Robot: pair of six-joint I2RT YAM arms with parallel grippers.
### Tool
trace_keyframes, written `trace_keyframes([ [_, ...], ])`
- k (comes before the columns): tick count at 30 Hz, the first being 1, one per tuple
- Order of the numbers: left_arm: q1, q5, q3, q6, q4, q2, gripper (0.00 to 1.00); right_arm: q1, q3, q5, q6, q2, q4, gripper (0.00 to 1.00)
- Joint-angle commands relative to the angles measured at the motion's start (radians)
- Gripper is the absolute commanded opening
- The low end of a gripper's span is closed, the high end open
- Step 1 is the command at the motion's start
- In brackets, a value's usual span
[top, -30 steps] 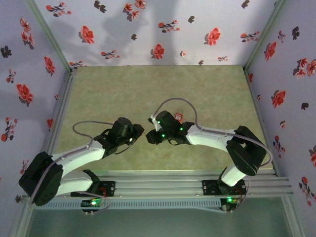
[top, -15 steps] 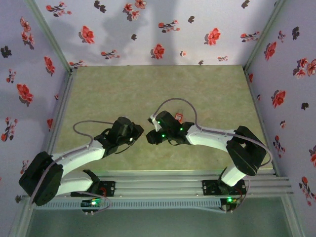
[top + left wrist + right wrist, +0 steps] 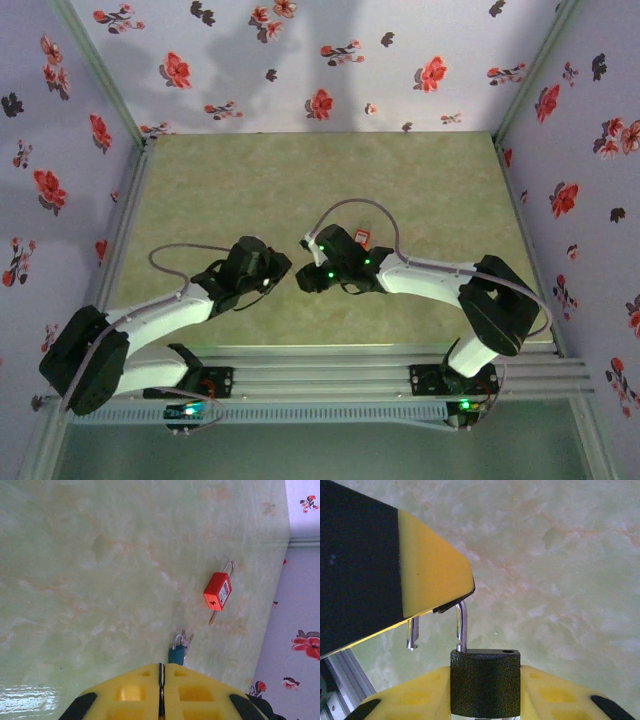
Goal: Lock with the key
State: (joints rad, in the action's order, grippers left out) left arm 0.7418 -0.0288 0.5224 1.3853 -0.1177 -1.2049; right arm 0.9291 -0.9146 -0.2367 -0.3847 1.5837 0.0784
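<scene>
The shackle's loose end points away from its hole, so the robot's right gripper needs to open and take the black padlock by its broad sides (image 3: 485, 684), turning the padlock's body.
A black padlock (image 3: 485, 680) sits upright between the yellow fingers of my right gripper (image 3: 485, 674), which is shut on its body. Its silver shackle (image 3: 462, 625) stands open, with the free leg hanging to the left, clear of its hole. The top of the shackle disappears under a yellow finger (image 3: 432, 575) of my left gripper (image 3: 161, 666), whose jaws are pressed together on it. From above, the two grippers meet tip to tip (image 3: 297, 275) at the middle of the table. The key of the black padlock is hidden.
A red padlock (image 3: 218, 591) with a key in its underside lies on the green marbled table (image 3: 100, 580), also seen from above beside the right wrist (image 3: 360, 237). A blue padlock (image 3: 177, 652) with keys lies just ahead of the left fingers. Flowered walls (image 3: 320, 60) enclose the table.
My left gripper has closed its jaws on the top of the shackle. Both arms have stayed almost where they were.
</scene>
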Motion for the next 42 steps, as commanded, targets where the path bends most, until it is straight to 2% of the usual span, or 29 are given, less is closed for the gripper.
trace_keyframes([
  [1,0.007,0.003,0.019,-0.003,-0.002,0.014,0.00,0.013,0.000,-0.028,0.032,-0.025,-0.032,0.36],
  [10,0.007,0.026,0.022,-0.008,0.029,0.046,0.00,0.014,0.001,-0.033,0.037,-0.027,-0.028,0.48],
  [18,0.007,0.029,0.028,-0.009,0.053,0.057,0.00,0.017,0.006,-0.039,0.038,-0.030,-0.031,0.51],
  [29,0.007,0.029,0.027,-0.004,0.051,0.068,0.00,0.035,-0.003,-0.051,0.040,-0.008,-0.036,0.34],
  [42,0.007,0.025,0.007,0.010,0.041,0.101,0.00,0.034,-0.003,-0.040,0.042,-0.006,-0.032,0.20],
])
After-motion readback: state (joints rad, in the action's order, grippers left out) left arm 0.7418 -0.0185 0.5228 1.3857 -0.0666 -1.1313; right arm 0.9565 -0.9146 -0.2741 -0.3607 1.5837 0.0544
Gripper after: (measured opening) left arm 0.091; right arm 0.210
